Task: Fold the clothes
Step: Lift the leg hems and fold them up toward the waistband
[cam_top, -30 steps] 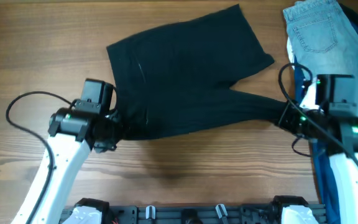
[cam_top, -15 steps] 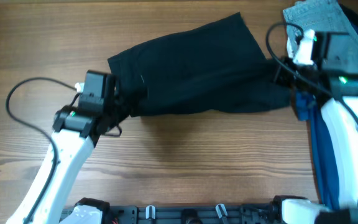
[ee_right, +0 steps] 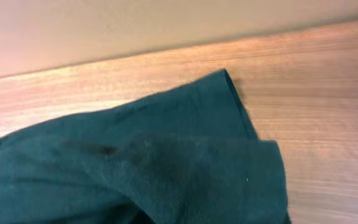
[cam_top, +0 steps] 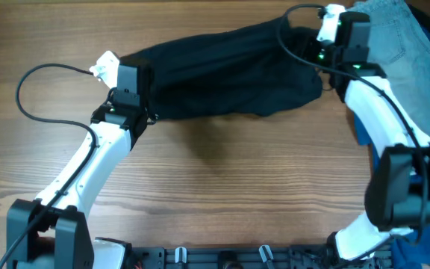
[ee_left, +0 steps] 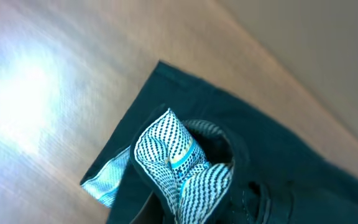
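The checked white lining is bunching up in my left gripper. I need to open my left gripper, leave the lining flat and take the shorts' waist end (ee_left: 109, 178) before folding further.
Dark green shorts (cam_top: 230, 67) lie across the far middle of the wooden table, doubled over lengthwise. My left gripper (cam_top: 142, 101) is at their left end and holds the cloth. My right gripper (cam_top: 321, 63) is at their right end and holds the cloth too. In the left wrist view the shorts (ee_left: 278, 162) fill the lower frame, with the checked white waistband lining (ee_left: 179, 162) showing; my fingers are hidden under the cloth. In the right wrist view the shorts (ee_right: 166, 162) cover the jaws, with a hem corner lying on the wood.
Light blue jeans (cam_top: 402, 45) lie at the far right corner, partly under my right arm. A bright blue garment (cam_top: 363, 136) lies along the right edge. The left arm's cable (cam_top: 28, 90) loops over the table at the left.
Both grippers have moved away from me toward the far edge, carrying the near edge of the shorts up and over the rest, so the shorts now lie as a narrower band.
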Available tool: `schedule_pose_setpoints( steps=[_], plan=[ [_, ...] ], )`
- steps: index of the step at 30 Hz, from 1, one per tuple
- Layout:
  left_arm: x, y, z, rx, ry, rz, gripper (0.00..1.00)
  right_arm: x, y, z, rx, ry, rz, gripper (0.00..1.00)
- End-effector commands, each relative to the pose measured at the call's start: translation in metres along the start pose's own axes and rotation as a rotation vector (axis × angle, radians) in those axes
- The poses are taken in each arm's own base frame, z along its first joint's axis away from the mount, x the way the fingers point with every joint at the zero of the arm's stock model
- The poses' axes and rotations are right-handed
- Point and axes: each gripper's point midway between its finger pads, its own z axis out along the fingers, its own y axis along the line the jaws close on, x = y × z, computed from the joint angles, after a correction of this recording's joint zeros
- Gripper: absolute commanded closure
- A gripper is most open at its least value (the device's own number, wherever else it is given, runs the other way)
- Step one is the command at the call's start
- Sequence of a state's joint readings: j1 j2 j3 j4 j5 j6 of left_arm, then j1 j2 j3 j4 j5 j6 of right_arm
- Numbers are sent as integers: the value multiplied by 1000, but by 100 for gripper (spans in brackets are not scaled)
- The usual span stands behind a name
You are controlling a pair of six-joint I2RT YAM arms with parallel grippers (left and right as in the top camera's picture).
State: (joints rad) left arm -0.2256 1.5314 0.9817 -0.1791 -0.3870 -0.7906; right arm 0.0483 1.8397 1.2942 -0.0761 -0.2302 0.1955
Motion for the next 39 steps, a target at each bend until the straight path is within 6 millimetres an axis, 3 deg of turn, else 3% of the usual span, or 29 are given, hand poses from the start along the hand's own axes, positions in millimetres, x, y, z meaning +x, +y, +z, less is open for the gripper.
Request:
schedule_pose_setpoints(
  steps=[1, 10, 11, 12, 13, 14, 15, 19, 26, 31, 38, 39],
  plan=[
    [-31, 18, 11, -101, -171, -33, 96, 6, -5, 35, 52, -30, -34, 96],
    [-55, 2, 67, 1, -354, -74, 93, 2, -9, 78, 51, -177, -37, 96],
    [-63, -5, 70, 32, -403, -56, 83, -3, -8, 81, 43, -212, -42, 96],
    [-72, -11, 71, 61, -449, -45, 54, -8, -7, 83, 34, -247, -45, 90],
    [-80, -17, 71, 90, -497, -36, 9, -14, -4, 85, 22, -285, -47, 59],
    [-86, -20, 70, 107, -529, -30, 0, -19, -1, 86, 10, -319, -44, 9],
    [-88, -21, 69, 112, -541, -24, 0, -22, 1, 86, 7, -344, -40, 0],
    [-82, -17, 73, 87, -513, 3, 0, -27, 0, 85, 32, -360, -42, 0],
    [-36, -12, 79, 71, -243, 169, 0, -10, 10, 72, 25, -138, -97, 0],
    [3, 4, 88, 65, 16, 281, 0, 37, 24, 73, -16, 85, -255, 0],
    [-11, 13, 72, 42, 283, 302, 0, 107, 34, 69, -9, 340, -255, 0],
    [-19, 9, 65, 55, 319, 321, 0, 129, 34, 70, -4, 409, -235, 0]
  ],
)
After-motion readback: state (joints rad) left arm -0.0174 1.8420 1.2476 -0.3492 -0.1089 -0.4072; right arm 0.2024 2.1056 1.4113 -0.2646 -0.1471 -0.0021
